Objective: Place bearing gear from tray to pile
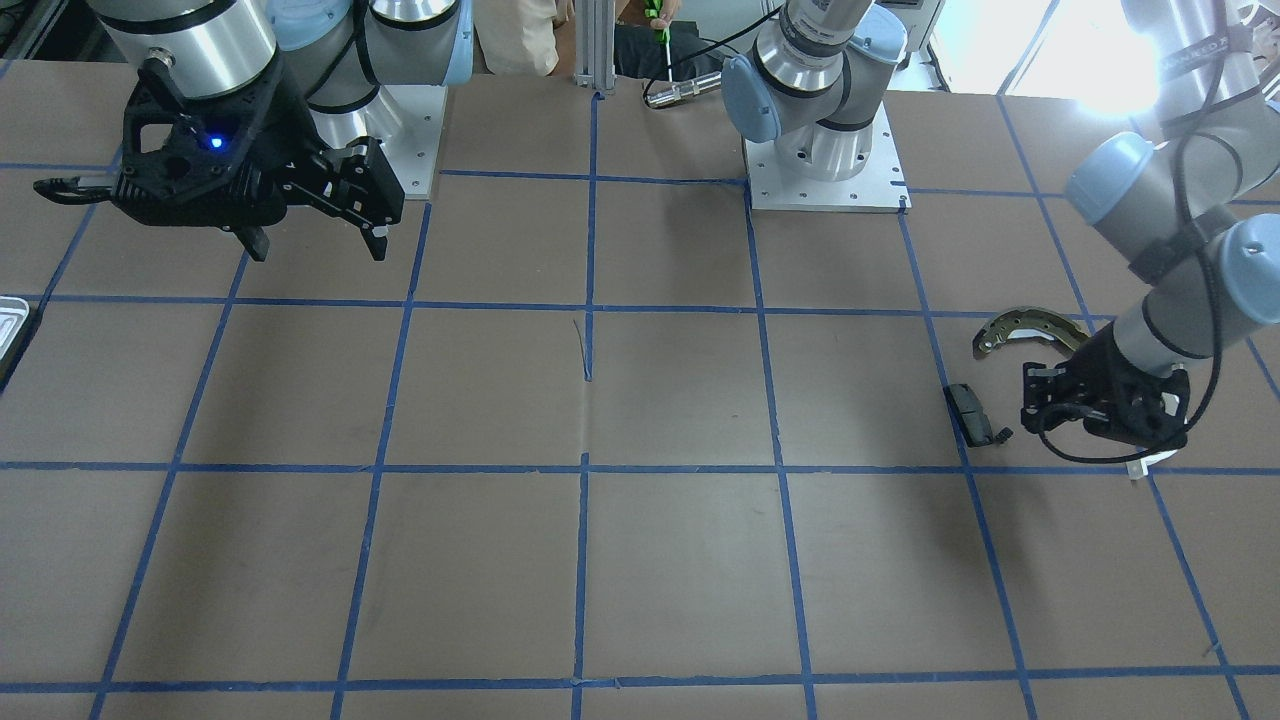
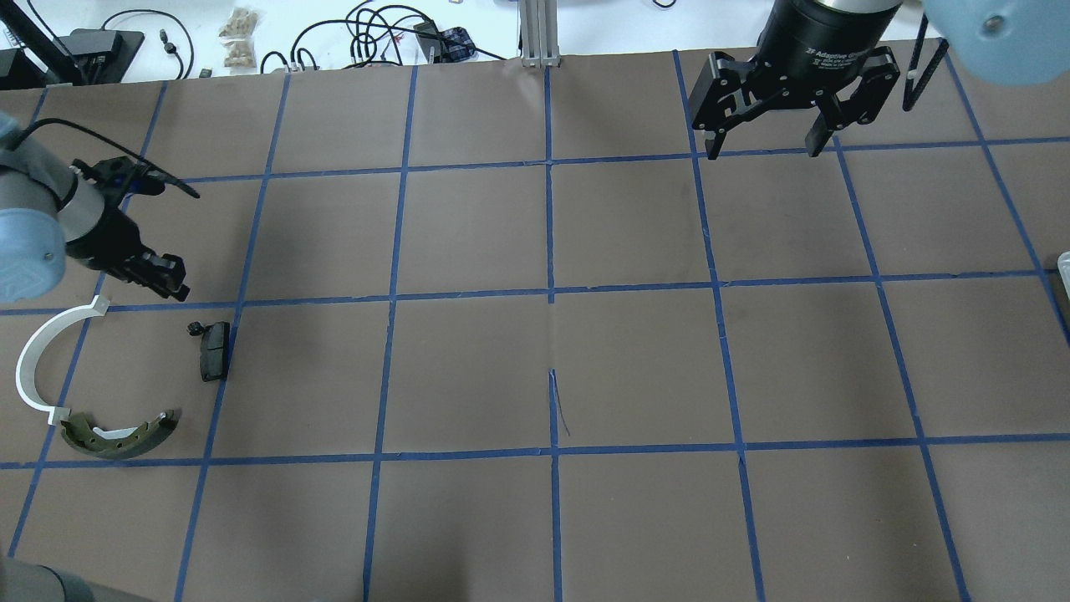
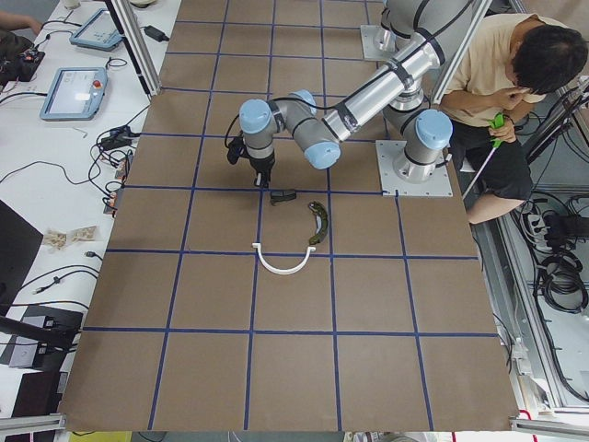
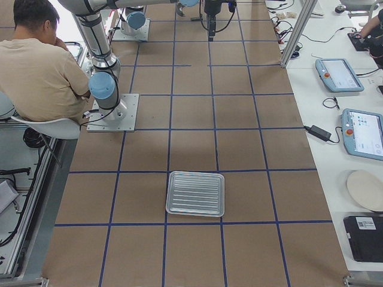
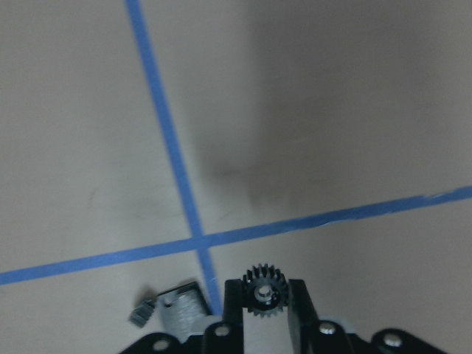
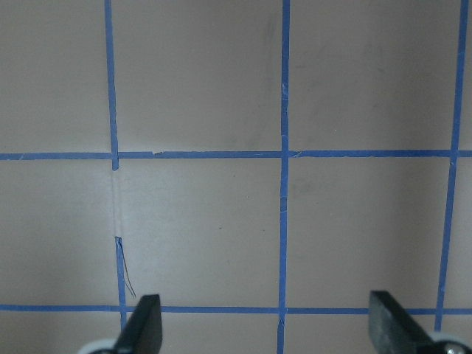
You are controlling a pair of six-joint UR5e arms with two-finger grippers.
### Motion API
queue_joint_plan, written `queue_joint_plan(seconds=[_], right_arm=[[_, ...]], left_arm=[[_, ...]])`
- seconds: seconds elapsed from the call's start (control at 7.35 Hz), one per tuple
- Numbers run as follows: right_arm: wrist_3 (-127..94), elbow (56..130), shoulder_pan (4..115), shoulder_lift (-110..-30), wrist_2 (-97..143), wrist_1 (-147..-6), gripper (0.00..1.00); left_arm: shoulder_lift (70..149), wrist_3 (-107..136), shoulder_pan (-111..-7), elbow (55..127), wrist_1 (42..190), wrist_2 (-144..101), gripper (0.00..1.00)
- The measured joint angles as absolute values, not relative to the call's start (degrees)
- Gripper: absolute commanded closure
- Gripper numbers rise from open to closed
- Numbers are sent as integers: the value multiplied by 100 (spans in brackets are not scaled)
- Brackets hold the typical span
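The robot's left gripper will release the bearing gear on the table (image 1: 1022, 437) (image 5: 101, 324) next to the small cog at the end of the black pad.
My left gripper (image 2: 173, 285) is shut on a small black toothed bearing gear (image 5: 263, 290) and holds it low over the table, just beyond the pile. The pile holds a black pad (image 2: 214, 351), a white plastic arc (image 2: 35, 361) and a bronze-dark brake shoe (image 2: 117, 436). The pad also shows in the left wrist view (image 5: 179, 307), left of the gear. The silvery ridged tray (image 4: 195, 193) lies empty at the table's far right end; only its edge (image 2: 1063, 266) shows in the overhead view. My right gripper (image 2: 762, 149) is open and empty, high above the table.
Brown table with a grid of blue tape lines (image 2: 550, 293). A person (image 3: 515, 83) sits behind the robot bases. Cables and tablets lie on the white bench (image 4: 341, 75) beyond the table's far edge.
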State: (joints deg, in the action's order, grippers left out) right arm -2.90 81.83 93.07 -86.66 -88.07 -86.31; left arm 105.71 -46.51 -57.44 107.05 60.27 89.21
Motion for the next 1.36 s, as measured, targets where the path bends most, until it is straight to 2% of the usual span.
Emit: queue_joint_plan(seconds=[0.27, 1.09, 1.22, 1.36], right_arm=[[-290, 8183, 9308, -8666, -8814, -8631, 0], [-290, 8185, 9308, -8666, -8821, -8631, 0], [-290, 8185, 9308, -8666, -8822, -8631, 0], [-290, 8188, 9308, -8666, -8822, -8631, 0]], left_arm=[[10748, -5175, -5327, 10807, 5818, 8907, 100], [11040, -5151, -5338, 10942, 5454, 8885, 100], [11042, -5086, -5394, 10942, 5452, 8887, 85], [11041, -5035, -5438, 10939, 5450, 8885, 4]])
